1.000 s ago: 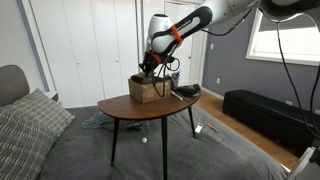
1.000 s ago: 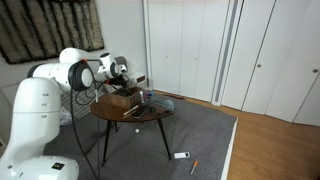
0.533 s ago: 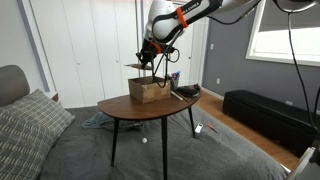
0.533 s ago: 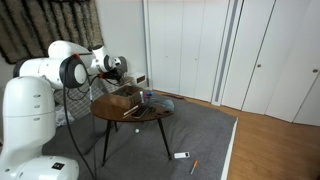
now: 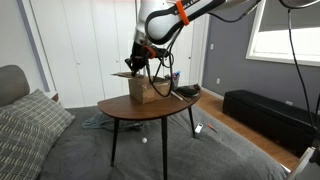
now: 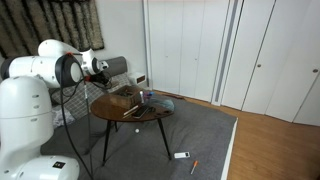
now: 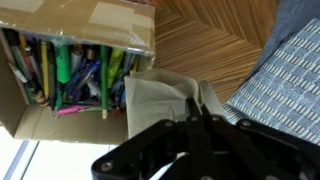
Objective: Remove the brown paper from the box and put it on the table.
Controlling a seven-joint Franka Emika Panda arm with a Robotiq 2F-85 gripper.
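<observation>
My gripper should release the brown paper, now in the air above the box's edge, on the bare wood (image 5: 163, 104) between the cardboard box and the table's front edge.
The open cardboard box (image 5: 142, 90) stands on the round wooden table (image 5: 120, 109). In the wrist view the box (image 7: 60, 75) holds several pens and markers. My gripper (image 5: 136, 61) is shut on the brown paper (image 5: 124, 73) and holds it in the air above the box's edge. The wrist view shows the fingers (image 7: 196, 118) pinched on the crumpled paper (image 7: 160, 100), with the table top and a grey cushion below. In an exterior view the gripper (image 6: 101, 68) hangs above the table's (image 6: 130, 112) side, and the paper is too small to make out.
A dark bowl-like object and small items (image 5: 186, 92) lie on the table beside the box. A grey plaid cushion (image 5: 30, 125) sits by the table. A black bench (image 5: 265, 115) stands by the wall. Small items (image 6: 181, 155) lie on the bed.
My gripper has risen out of the box and moved sideways, away from its middle, with the brown paper held in it. The box has stayed in place.
</observation>
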